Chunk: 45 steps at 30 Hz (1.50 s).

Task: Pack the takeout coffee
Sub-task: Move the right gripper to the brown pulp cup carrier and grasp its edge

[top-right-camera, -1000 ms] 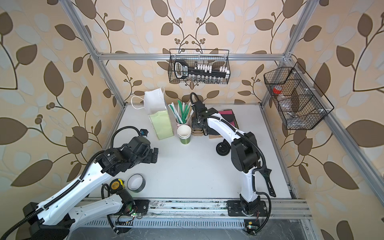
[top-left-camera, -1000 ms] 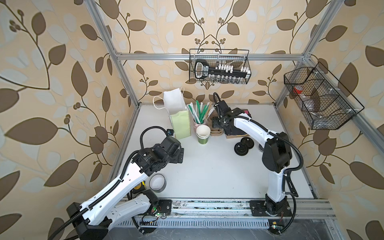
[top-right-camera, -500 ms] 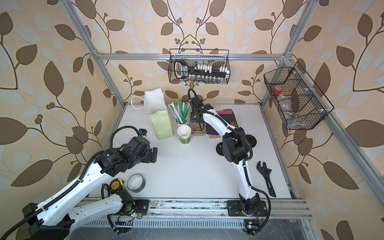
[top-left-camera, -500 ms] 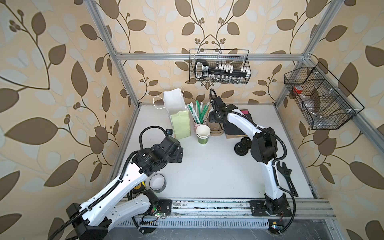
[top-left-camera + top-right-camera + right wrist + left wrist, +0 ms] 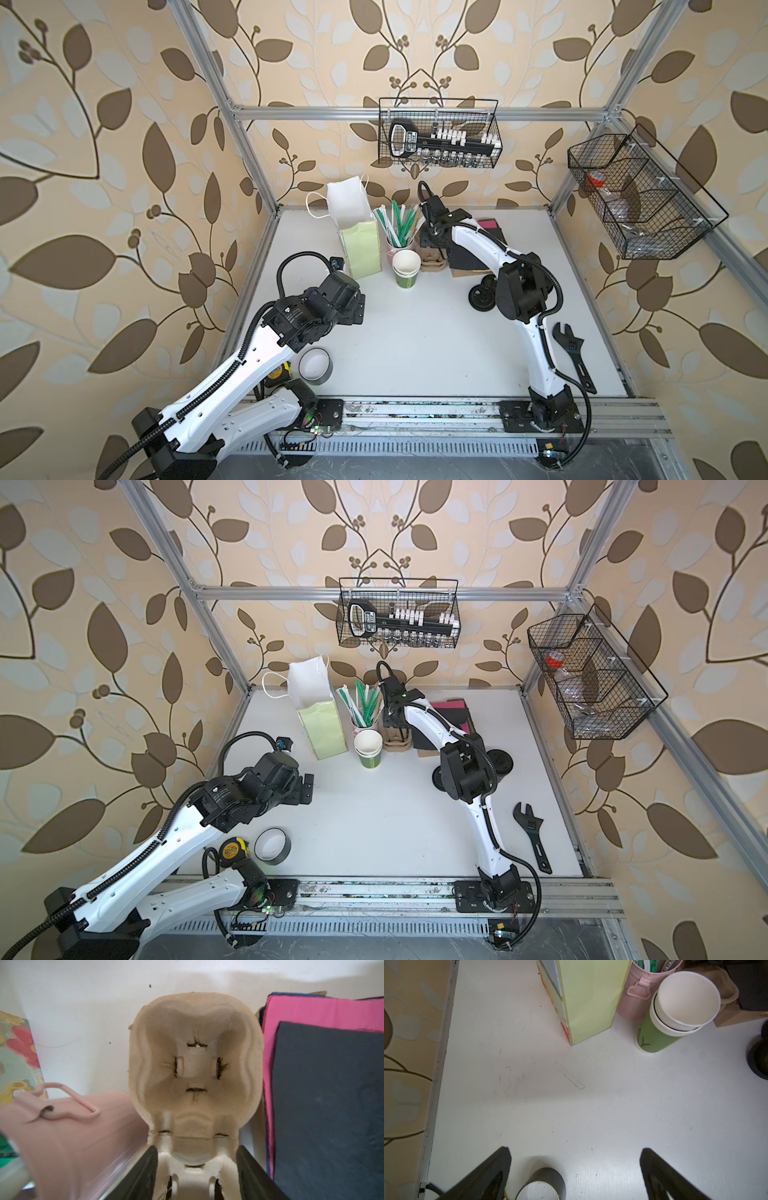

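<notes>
The pale green paper bag's rim (image 5: 334, 212), on the side of the bag away from the pink pot of straws, will be gripped by my left gripper.
The takeout coffee is out of view; no lidded cup shows. A lidless stack of green paper cups (image 5: 406, 270) (image 5: 675, 1022) stands beside a pale green paper bag (image 5: 359, 245). My right gripper (image 5: 196, 1147) (image 5: 432, 245) is open and low over a brown pulp cup carrier (image 5: 195, 1068) (image 5: 395, 746). Its fingers stand on either side of the carrier's narrow middle, close against its sides. The carrier rests on the table. My left gripper (image 5: 575, 1150) (image 5: 359, 309) hangs wide open over bare table, holding nothing.
A pink pot of straws (image 5: 399, 232) (image 5: 72, 1136) crowds the carrier on one side, with pink and dark sheets (image 5: 322, 1105) on the other. Loose black lids (image 5: 482, 293) lie by the right arm's elbow. A tape roll (image 5: 542, 1184), tape measure (image 5: 232, 850) and wrench (image 5: 571, 353) lie near the front.
My right arm has swung towards the back left and come down over the cup carrier, its jaws narrowing. The left arm has not moved.
</notes>
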Available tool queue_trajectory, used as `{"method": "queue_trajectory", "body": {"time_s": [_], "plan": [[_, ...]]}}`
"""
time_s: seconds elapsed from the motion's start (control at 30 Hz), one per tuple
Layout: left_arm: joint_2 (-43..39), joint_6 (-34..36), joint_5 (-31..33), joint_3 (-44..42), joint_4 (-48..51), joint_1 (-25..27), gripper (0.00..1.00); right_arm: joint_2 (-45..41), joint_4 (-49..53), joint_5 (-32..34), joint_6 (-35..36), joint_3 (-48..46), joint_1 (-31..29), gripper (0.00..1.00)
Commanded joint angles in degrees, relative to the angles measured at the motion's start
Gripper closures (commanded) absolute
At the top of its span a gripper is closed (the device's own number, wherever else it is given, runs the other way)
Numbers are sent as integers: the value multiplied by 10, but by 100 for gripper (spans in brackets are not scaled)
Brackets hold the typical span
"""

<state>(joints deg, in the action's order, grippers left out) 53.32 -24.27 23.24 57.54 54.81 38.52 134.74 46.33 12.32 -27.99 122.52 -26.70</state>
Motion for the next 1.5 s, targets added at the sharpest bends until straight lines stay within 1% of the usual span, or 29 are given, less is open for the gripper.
{"method": "queue_trajectory", "body": {"time_s": [0.0,0.17,0.33,0.57,0.73,0.8,1.17,1.3,1.47], "plan": [[-4,-9,23,-1,0,-6,1,25,14,5,11,22,4,41],[-3,-9,23,-1,0,-7,1,30,8,0,15,28,5,43],[-3,-8,22,-1,-1,-9,1,40,9,-5,18,42,6,48],[-1,-7,19,-1,-1,-10,1,48,17,-5,16,49,7,53],[0,-6,19,-1,-1,-12,1,41,21,-4,11,51,7,59],[-1,-6,17,-2,-1,-13,1,34,20,1,11,49,6,64],[1,-5,17,-1,-1,-15,1,6,25,4,7,55,4,67],[4,-5,15,-1,-1,-16,1,-14,22,6,-2,54,5,69],[5,-5,14,-1,-2,-18,1,-26,29,9,-3,67,1,69]]}}
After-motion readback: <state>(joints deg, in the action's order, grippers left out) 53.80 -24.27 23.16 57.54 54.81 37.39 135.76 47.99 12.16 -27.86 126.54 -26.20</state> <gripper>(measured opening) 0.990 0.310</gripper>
